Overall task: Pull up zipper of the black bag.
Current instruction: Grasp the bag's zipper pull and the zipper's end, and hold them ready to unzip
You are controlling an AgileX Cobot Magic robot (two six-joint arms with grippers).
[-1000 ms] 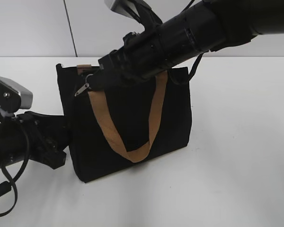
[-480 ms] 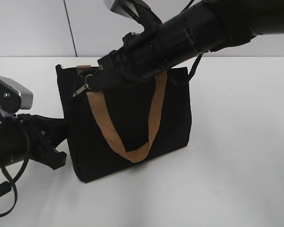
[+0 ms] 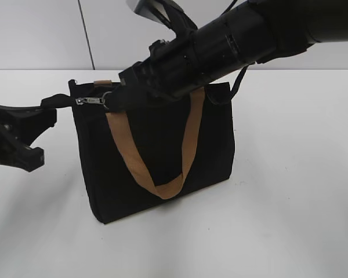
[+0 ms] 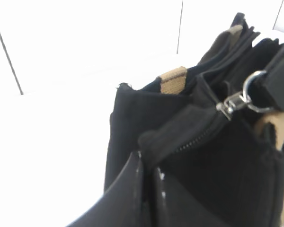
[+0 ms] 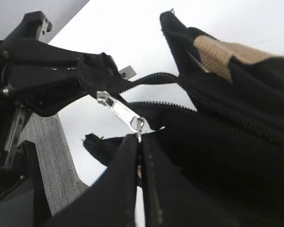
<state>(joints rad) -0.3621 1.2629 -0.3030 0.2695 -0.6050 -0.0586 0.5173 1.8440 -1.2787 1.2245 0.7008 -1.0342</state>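
Note:
Next, I release the zipper with my right gripper at the black bag's top end (image 3: pixel 189 80), farthest from my left gripper.
The black bag (image 3: pixel 214 139) stands upright on the white table, with a tan loop handle (image 3: pixel 162 190) hanging down its front. The zipper (image 3: pixel 91 101) lies level near the top left corner. My right gripper (image 3: pixel 111 99) reaches across from the upper right. In the right wrist view this gripper (image 5: pixel 138 142) is shut on the ring of the zipper (image 5: pixel 116 108). My left gripper (image 3: pixel 46 113) is left of the bag. In the left wrist view it (image 4: pixel 146 163) is shut on the black fabric end of the zip, which is pulled taut. The zipper (image 4: pixel 229 103) shows there beside the bag (image 4: pixel 132 118).
The white table (image 3: pixel 290 220) extends around the bag, with a white wall (image 3: pixel 40 35) behind. The right arm (image 3: pixel 232 40) spans above the bag's top edge. A second tan strap tab (image 3: pixel 103 83) sits at the bag's back top left.
My left gripper has risen from beside the bag's lower left to its top corner, pulling the zip's fabric end out to the left. The zipper swung from hanging slanted to level.

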